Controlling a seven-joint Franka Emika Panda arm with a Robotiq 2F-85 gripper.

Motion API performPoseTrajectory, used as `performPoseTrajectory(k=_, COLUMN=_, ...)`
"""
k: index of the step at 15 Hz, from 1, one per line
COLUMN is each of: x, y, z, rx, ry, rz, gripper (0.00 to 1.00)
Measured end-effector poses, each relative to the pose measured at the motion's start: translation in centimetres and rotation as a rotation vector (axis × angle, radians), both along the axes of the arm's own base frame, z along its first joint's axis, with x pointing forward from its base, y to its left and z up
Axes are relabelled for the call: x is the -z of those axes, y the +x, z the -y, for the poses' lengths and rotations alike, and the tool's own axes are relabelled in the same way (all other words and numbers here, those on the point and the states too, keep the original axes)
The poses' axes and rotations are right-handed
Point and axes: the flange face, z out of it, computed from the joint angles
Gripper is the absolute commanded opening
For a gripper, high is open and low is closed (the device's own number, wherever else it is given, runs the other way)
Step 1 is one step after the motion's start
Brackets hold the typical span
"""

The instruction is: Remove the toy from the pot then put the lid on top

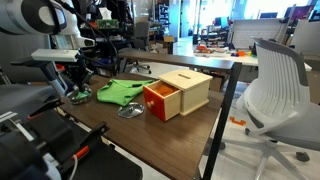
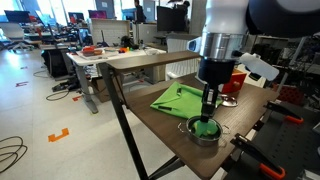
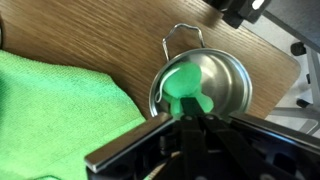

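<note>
Next, I open my gripper, as its fingers meet only the toy's lower end, then grip the toy nearer its middle (image 3: 185,81) and lift it to the green cloth.
The small silver pot (image 3: 228,85) stands on the wooden table near its corner, and also shows in an exterior view (image 2: 194,134). The bright green toy (image 3: 180,82) lies inside it, toward the pot's left wall. My gripper (image 3: 190,108) reaches straight down into the pot, its dark fingers drawn together on the toy's lower part; it also shows in both exterior views (image 2: 206,117) (image 1: 78,90). The silver lid (image 1: 130,111) lies on the table between the green cloth and the wooden box, apart from the pot.
A flat green cloth (image 3: 50,110) lies right beside the pot, also seen in an exterior view (image 2: 178,100). A wooden box with an open red drawer (image 1: 176,94) stands further along the table. The table edge runs close to the pot. A white office chair (image 1: 275,90) stands beyond the table.
</note>
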Motion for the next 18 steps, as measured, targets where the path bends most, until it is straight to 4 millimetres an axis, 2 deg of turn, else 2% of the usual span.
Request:
performPoseTrajectory(k=7, x=1.1, y=-0.5, z=-0.1, rx=-0.02, ry=-0.011, rz=-0.024, gripper=0.83)
performPoseTrajectory(k=8, x=1.2, y=-0.6, z=0.0, rx=-0.025, ry=-0.014, rz=-0.027, gripper=0.55)
performPoseTrajectory(k=9, x=1.4, y=-0.6, z=0.0, rx=-0.03, ry=-0.016, rz=-0.029, gripper=0.44)
performPoseTrajectory(k=10, x=1.5, y=-0.7, z=0.0, rx=-0.035, ry=-0.018, rz=-0.031, gripper=0.42)
performPoseTrajectory(k=13, x=1.9, y=-0.8, z=-0.1, rx=-0.043, ry=-0.021, rz=-0.038, gripper=0.17)
performPoseTrajectory(k=15, x=2.0, y=-0.9, z=-0.2, rx=-0.045, ry=-0.021, rz=-0.04, gripper=0.05)
performPoseTrajectory(k=17, x=2.0, y=-0.8, z=-0.2, rx=-0.046, ry=-0.022, rz=-0.04, gripper=0.0)
performPoseTrajectory(k=18, x=1.9, y=-0.8, z=-0.2, rx=-0.046, ry=-0.021, rz=-0.039, gripper=0.03)
